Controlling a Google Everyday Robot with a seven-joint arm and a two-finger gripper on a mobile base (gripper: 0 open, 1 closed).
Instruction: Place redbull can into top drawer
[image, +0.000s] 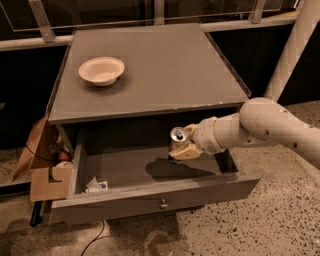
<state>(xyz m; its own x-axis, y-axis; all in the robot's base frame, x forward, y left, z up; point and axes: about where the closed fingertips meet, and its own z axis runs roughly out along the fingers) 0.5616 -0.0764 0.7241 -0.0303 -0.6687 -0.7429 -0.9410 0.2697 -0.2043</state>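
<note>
The redbull can, now just above the drawer floor, will be let go by my gripper on the drawer's bottom's dark shadow (173, 172), straight behind the small round knob.
The top drawer (155, 200) is pulled open, its grey front and small round knob (163, 204) facing me. My gripper (182, 147) reaches in from the right on a white arm and is shut on the redbull can (178, 137). The can is upright, silver top showing, held inside the drawer's opening just above the drawer floor, right of centre. Its dark shadow lies on the drawer floor below and to the left.
A cream-white bowl (101, 70) sits on the cabinet top (165, 65) at the left, about midway between front and back. A small white packet (95, 185) lies in the drawer's front left corner. A cardboard box (44, 165) stands left of the cabinet. A white post (295, 45) rises at right.
</note>
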